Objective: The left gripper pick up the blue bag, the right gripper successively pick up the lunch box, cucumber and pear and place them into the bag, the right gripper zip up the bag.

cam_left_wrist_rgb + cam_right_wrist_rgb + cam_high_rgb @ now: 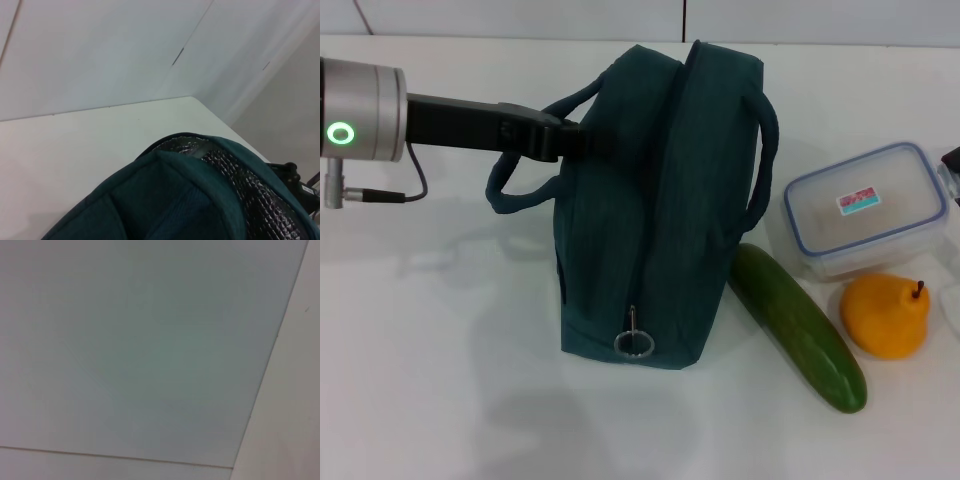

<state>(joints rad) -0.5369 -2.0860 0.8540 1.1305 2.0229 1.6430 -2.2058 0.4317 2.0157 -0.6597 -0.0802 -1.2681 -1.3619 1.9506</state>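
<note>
My right gripper is holding the lunch box at a slant from its fingertips, so I should put it down flat and take a new hold of its end (938,188) before I lift it.
The blue bag (650,200) stands upright in the middle of the white table, its zipper ring pull (634,343) hanging at the near end. My left gripper (582,140) reaches in from the left and meets the bag's upper left side beside a loop handle. The left wrist view shows the bag (175,200) from close up, with silvery foil lining at its parted top. To the bag's right lie the cucumber (800,325), the pear (886,315) and the lunch box (865,210). Only a black bit of my right gripper (951,158) shows, at the right edge.
The white table (440,380) stretches wide to the left and front of the bag. A pale object (953,305) pokes in at the right edge beside the pear. The right wrist view holds only plain wall panels and a strip of the white table.
</note>
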